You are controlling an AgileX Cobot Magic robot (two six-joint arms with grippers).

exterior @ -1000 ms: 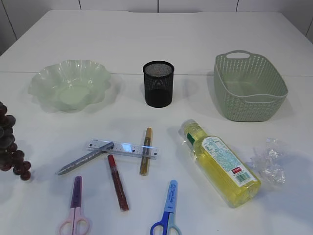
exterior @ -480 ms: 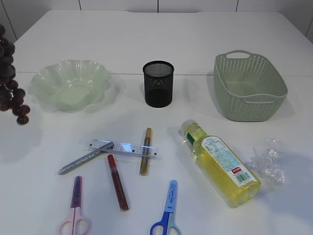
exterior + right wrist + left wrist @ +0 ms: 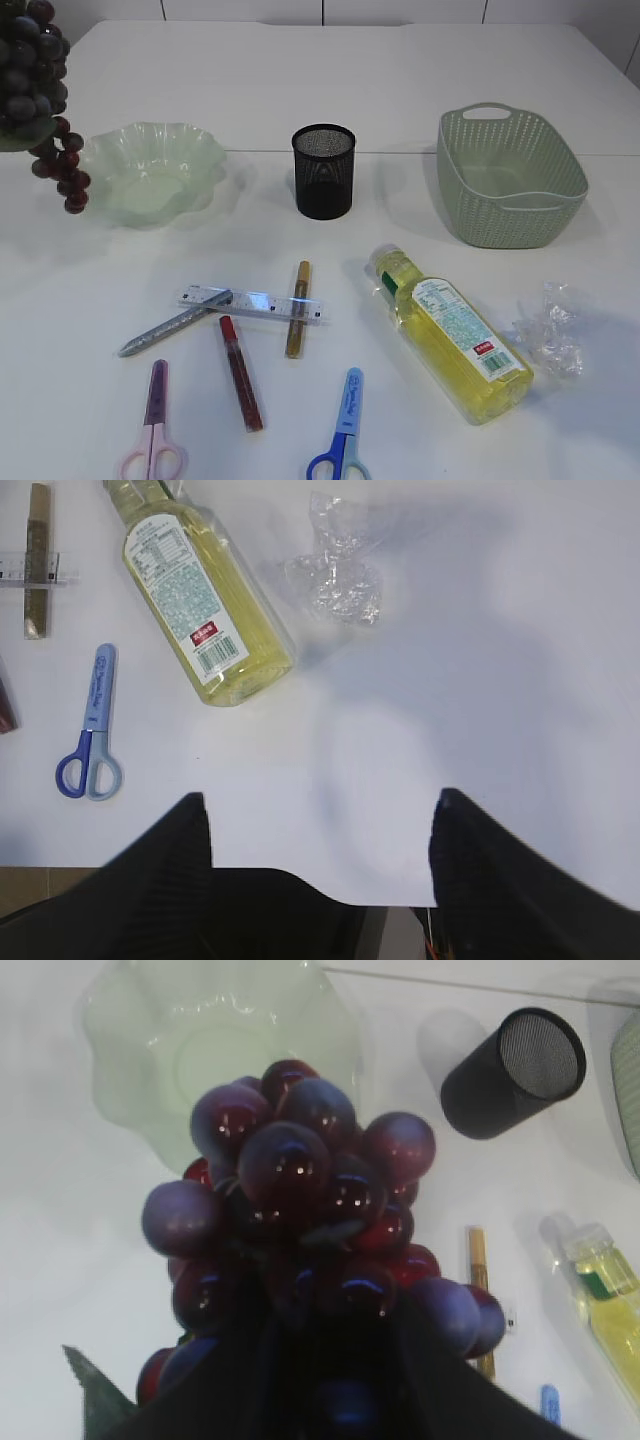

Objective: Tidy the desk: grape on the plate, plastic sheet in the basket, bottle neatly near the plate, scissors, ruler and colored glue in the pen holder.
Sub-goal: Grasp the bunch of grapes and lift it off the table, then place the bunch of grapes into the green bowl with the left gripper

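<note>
Next, my left gripper releases the grape inside the hollow of the pale green wavy plate (image 3: 128, 164) (image 3: 188, 1052), letting it go there. The grape now hangs in the air beside the plate.
A bunch of dark red-purple grape (image 3: 38, 75) hangs in the air at the far left, just left of the pale green wavy plate (image 3: 150, 172). My left gripper (image 3: 330, 1312) is shut on the grape (image 3: 300, 1210), whose berries hide most of its fingers; the plate (image 3: 200, 1050) lies below and beyond. My right gripper (image 3: 320, 798) stands open over bare table. The yellow bottle (image 3: 455, 330) lies on its side by the crumpled plastic sheet (image 3: 548, 330). The clear ruler (image 3: 250, 303), gold glue (image 3: 297, 308), red glue (image 3: 241, 372), silver glue (image 3: 173, 324), pink scissors (image 3: 152, 425) and blue scissors (image 3: 342, 430) lie in front.
The black mesh pen holder (image 3: 324, 170) stands upright mid-table, right of the plate. The green woven basket (image 3: 510, 180) sits at the back right. In the right wrist view the bottle (image 3: 200, 600) and plastic sheet (image 3: 335, 575) lie ahead of the fingers, the blue scissors (image 3: 92, 730) to the left.
The grape bunch has risen from low at the left edge to high at the upper left and shifted right toward the plate. Everything on the table stayed put.
</note>
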